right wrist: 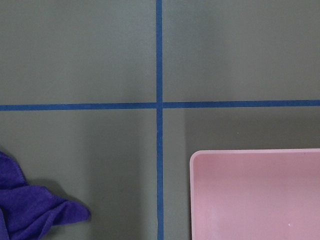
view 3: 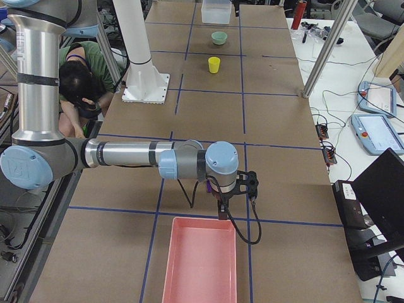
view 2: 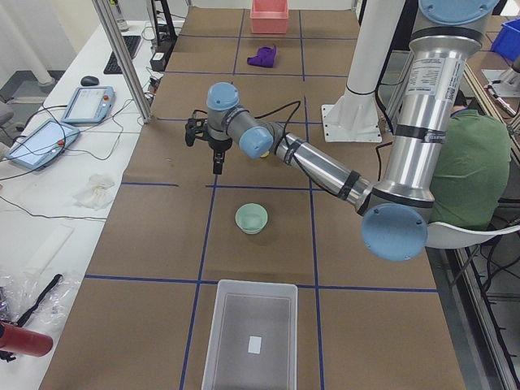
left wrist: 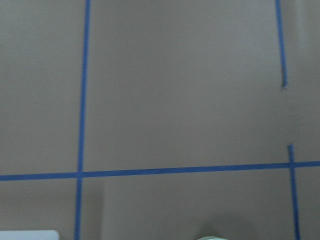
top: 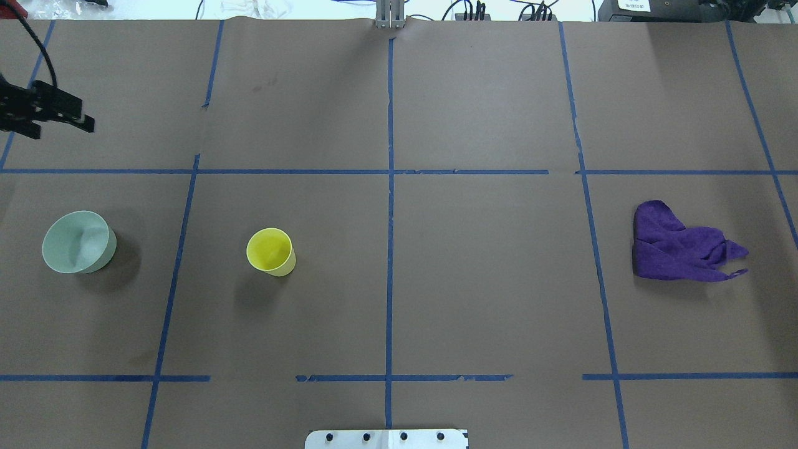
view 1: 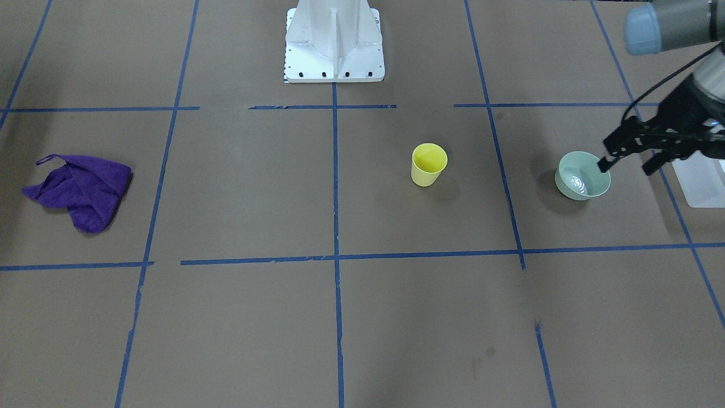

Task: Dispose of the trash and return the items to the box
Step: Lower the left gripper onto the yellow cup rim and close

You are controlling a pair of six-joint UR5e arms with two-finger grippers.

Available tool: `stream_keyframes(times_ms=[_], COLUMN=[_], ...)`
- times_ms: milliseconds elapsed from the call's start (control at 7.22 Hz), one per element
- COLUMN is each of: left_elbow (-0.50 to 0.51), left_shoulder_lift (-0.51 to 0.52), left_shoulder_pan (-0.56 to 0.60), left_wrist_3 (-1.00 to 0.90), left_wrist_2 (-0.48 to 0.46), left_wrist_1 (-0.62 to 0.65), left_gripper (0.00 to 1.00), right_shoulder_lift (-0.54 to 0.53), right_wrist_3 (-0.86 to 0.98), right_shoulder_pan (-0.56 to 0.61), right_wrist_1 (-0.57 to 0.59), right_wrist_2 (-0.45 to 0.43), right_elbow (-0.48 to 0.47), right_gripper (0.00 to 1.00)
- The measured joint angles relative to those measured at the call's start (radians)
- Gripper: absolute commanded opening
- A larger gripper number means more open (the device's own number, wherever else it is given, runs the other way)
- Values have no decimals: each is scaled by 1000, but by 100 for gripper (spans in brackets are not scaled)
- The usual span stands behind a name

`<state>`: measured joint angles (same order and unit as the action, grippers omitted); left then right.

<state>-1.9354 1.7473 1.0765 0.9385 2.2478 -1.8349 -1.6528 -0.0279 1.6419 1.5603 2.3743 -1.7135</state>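
Note:
Next, my left gripper grips the rim of the yellow cup [view 1: 446, 162], on the side toward the mint-green bowl.
The yellow cup [view 1: 429, 164] stands upright near the table's middle; it also shows in the overhead view [top: 270, 251]. The mint-green bowl [view 1: 583, 175] sits upright to the robot's left of it [top: 79, 242]. The frosted white box [view 2: 250, 337] stands at the table's left end, past the bowl. My left gripper [view 1: 626, 166] [top: 62, 128] is open and empty, raised above the table on the operators' side of the bowl. My right gripper [view 3: 237, 199] hangs by the pink bin; I cannot tell whether it is open or shut.
A crumpled purple cloth [top: 679, 244] lies at the robot's right, next to a pink bin [view 3: 201, 260] at that end of the table. The white robot pedestal [view 1: 334, 45] stands at the robot-side edge. Blue tape lines cross the brown table.

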Motion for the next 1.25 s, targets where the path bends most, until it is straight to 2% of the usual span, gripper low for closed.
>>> stream_keyframes(times_ms=[138,415,831,1246], left_elbow=[-19,-19,29,43], left_shoulder_lift=[38,128,173,172], left_shoulder_pan=[-120,-293,-431,-487], left_wrist_3=[159,301,362,375], left_wrist_2=[-75,-197,-317,-341], left_wrist_1=[-28,11,66,68], left_gripper=[100,100,100,100], right_shoulder_lift=[0,1,10,22], right_wrist_3=[-9,-13,-56,-93], right_shoulder_pan=[-2,-8,-11,-15], right_wrist_1=[-1,-2,-4,-5], right_wrist_2=[0,6,47,54], right_elbow=[0,4,-1,-3], right_gripper=[100,100,100,100])
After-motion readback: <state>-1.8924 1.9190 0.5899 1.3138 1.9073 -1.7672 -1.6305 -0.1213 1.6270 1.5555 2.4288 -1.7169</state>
